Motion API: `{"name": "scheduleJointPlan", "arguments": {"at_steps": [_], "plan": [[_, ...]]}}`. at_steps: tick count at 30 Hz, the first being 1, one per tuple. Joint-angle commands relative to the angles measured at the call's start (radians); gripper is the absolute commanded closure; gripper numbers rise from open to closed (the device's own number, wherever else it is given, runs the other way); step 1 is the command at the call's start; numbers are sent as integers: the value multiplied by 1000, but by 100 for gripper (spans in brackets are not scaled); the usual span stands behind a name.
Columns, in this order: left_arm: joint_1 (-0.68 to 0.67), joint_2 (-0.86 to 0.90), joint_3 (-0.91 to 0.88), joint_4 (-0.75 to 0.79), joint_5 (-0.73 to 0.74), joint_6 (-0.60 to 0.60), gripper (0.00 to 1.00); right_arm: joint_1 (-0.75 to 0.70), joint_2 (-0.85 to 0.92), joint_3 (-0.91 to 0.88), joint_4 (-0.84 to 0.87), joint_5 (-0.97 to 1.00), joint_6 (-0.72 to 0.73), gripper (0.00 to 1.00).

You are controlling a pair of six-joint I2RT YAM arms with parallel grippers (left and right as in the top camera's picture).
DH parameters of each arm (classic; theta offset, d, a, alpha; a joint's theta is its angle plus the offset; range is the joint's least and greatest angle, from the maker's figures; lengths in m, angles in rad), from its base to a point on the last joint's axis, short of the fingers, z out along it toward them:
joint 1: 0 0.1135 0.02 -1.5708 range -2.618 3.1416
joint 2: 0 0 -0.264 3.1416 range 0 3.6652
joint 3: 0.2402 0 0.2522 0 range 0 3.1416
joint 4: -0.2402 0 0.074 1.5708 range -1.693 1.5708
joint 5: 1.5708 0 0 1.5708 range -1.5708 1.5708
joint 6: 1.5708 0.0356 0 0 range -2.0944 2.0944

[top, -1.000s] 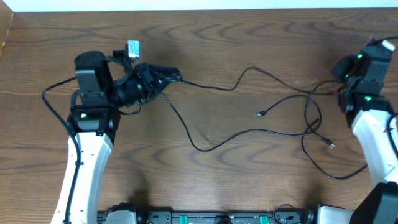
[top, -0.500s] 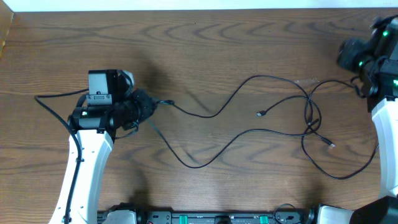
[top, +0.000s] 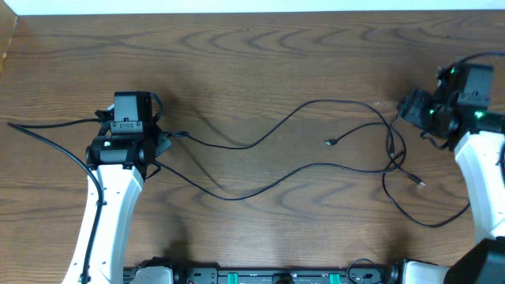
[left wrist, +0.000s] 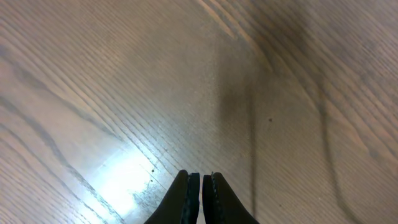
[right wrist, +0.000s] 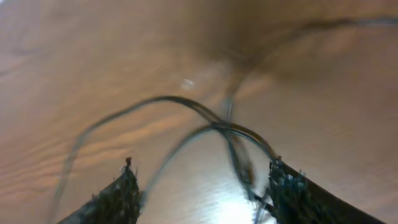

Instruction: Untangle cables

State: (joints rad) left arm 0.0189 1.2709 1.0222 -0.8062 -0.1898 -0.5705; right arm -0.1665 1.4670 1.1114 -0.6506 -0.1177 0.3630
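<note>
My right gripper will grip the bend of the upper black cable [top: 386,120] [right wrist: 209,116], just beside where it crosses the strand of cable with the loose plug.
Two thin black cables lie across the wooden table. The upper one [top: 316,102] runs from my left gripper [top: 164,140] to the right. The lower one [top: 316,165] curves below it. They cross and loop near the right side [top: 392,154]. Two small plug ends [top: 330,143] [top: 420,184] lie free. My left gripper [left wrist: 200,177] is shut, and the cable end sits at its tips in the overhead view. My right gripper [top: 409,106] is open just right of the crossing. In the right wrist view, blurred cable strands [right wrist: 217,126] cross between its open fingers [right wrist: 202,168]. No white cable shows.
A large cable loop [top: 430,225] lies near the right arm's base. The left arm's own thick wire [top: 47,126] trails off to the left. The table's far edge [top: 252,11] runs along the top. The arm mounts sit at the front edge.
My left gripper has drawn back to the left, pulling the cables with it and stretching them out. My right gripper has come down and left toward the cable crossing.
</note>
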Motion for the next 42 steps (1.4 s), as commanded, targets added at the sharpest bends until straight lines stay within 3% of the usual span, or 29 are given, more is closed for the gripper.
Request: {"name": "scheduleJointPlan", "arguments": {"at_steps": [1,11,17,20,22,23,24,28,32,36,42], "plan": [[4,3,14,-5,27,-14,92,3,27,-101,99,83,123,40],[-7,3,14,-5,225,-14,92,4,185,-200,372,82,199,53],[-83,3,13,-4,265,-19,92,4,297,-200,495,34,227,60],[-140,5,13,16,264,-18,92,4,318,-200,547,-59,223,74],[-181,15,13,48,262,-18,92,4,317,-200,576,-123,223,90],[-198,22,13,63,255,-18,89,4,316,-200,590,-156,223,96],[-219,33,13,82,245,-18,76,4,315,-199,608,-205,223,99],[-278,93,13,136,235,-18,56,4,311,-199,612,-295,221,99],[-327,171,13,137,235,-18,43,4,311,-199,575,-331,189,99],[-378,257,13,115,303,-4,20,4,311,-199,537,-330,170,99],[-415,331,13,112,600,223,14,4,311,-199,526,-329,119,99]]}}
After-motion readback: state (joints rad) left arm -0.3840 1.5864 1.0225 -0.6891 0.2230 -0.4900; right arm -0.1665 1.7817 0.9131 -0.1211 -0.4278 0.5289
